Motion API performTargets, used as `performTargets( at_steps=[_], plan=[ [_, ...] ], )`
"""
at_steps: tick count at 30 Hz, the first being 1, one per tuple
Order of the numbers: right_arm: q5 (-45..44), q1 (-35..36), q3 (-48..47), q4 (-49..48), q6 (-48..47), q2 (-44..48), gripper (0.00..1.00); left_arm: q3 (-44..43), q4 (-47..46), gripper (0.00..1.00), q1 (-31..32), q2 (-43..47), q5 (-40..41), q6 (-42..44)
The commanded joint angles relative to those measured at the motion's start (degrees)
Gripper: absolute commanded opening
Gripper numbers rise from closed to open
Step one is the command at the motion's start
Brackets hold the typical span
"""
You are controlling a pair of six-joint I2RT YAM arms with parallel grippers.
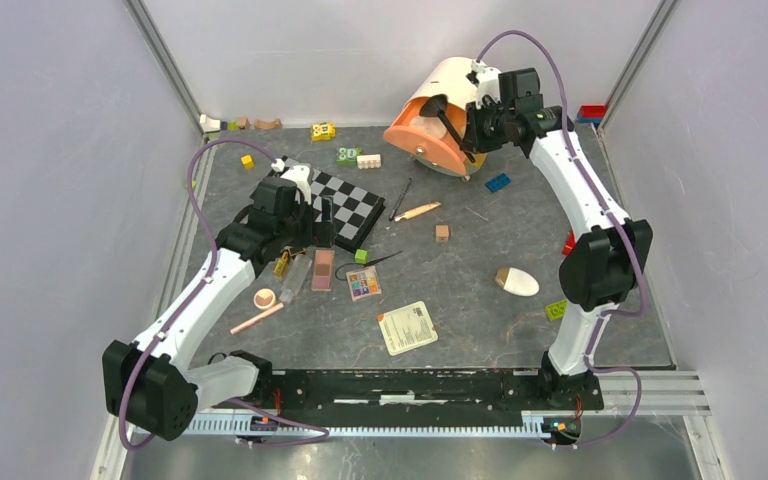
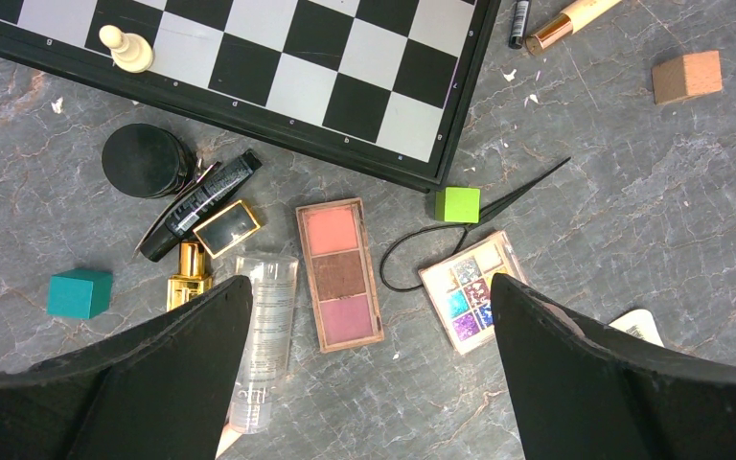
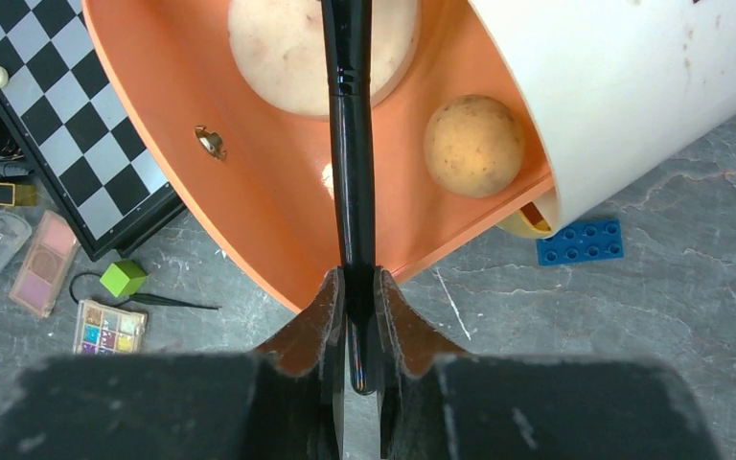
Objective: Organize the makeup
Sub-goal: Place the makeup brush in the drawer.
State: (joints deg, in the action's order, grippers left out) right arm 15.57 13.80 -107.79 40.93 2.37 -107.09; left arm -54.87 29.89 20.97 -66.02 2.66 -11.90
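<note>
I need to let go of the black brush with my right gripper between the round puffs inside the open orange-and-white case (image 1: 444,127) (image 3: 393,88).
My right gripper (image 3: 356,278) is shut on a black brush (image 3: 352,144), whose head reaches into the open orange-and-white case (image 3: 249,201); the top view shows the gripper (image 1: 467,122) at the case (image 1: 430,135). My left gripper (image 2: 369,287) is open and empty above a pink palette (image 2: 338,273), between a clear tube (image 2: 261,335) and a multicolour palette (image 2: 468,290). A gold lipstick (image 2: 189,275), mascara (image 2: 201,203) and black jar (image 2: 144,160) lie to the left. A peach compact (image 1: 264,297), pink pencil (image 1: 257,319), white egg sponge (image 1: 517,281) and wooden-handled brush (image 1: 418,211) lie on the table.
The chessboard (image 2: 278,67) with a white pawn (image 2: 126,50) lies just beyond the left gripper. A green cube (image 2: 457,204), teal cube (image 2: 80,293), wooden cube (image 2: 687,77) and blue brick (image 3: 580,240) are scattered about. A paper card (image 1: 407,327) lies near the front. Two round puffs (image 3: 474,144) sit inside the case.
</note>
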Motion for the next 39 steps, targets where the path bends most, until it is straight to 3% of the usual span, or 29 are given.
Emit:
performTargets(
  at_steps=[1, 39],
  plan=[
    [-1.5, -0.03, -4.35, 1.7, -1.26, -1.63, 0.0, 0.01, -1.31, 1.0, -0.16, 0.26, -0.81, 1.23],
    [-1.37, 0.08, -10.15, -4.61, 6.91, -8.48, 0.06, -0.05, -1.28, 1.0, -0.17, 0.15, -0.91, 1.27]
  ],
)
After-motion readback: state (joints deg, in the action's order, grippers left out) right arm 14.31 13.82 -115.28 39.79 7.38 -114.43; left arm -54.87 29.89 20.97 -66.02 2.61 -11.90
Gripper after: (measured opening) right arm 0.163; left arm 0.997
